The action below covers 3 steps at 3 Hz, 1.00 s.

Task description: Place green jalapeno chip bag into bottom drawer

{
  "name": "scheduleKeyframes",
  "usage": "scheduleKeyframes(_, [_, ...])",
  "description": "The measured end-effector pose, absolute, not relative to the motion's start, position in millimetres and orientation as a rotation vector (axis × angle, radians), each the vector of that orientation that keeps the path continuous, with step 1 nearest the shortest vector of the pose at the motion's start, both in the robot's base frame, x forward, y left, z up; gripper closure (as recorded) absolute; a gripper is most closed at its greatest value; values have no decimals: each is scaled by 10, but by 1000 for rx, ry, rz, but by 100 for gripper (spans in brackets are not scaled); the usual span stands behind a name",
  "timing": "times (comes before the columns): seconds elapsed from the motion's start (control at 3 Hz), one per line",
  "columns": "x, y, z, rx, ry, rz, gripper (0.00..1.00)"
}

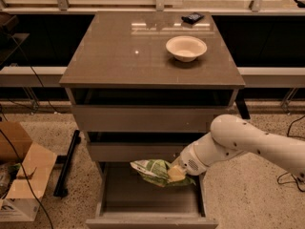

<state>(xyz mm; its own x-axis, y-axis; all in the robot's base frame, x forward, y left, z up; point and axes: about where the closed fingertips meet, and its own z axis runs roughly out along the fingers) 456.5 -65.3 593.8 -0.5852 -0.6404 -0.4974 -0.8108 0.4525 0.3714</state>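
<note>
The robot's gripper should release the green jalapeno chip bag on the grey bottom of the bottom drawer, midway (154, 205) along the drawer's front edge.
The green jalapeno chip bag (155, 171) is crinkly and bright green with white ends. It hangs in my gripper (175, 173) just above the open bottom drawer (151, 199), over its back right part. My gripper is shut on the bag's right end. My white arm (248, 142) reaches in from the right. The drawer's grey interior is bare below the bag.
A cream bowl (186, 47) and a small dark packet (192, 18) sit on the cabinet top (119, 56). The two drawers (143, 118) above are shut. A cardboard box (21, 175) and cables lie on the floor at left.
</note>
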Motion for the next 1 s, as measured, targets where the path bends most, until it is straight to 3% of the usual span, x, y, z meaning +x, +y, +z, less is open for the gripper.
scheduleKeyframes(0.33, [4565,-653,5937,-1245,2421,851,100])
scheduleKeyframes(1.0, [4625,-317,4512,-1161,2541,986,100])
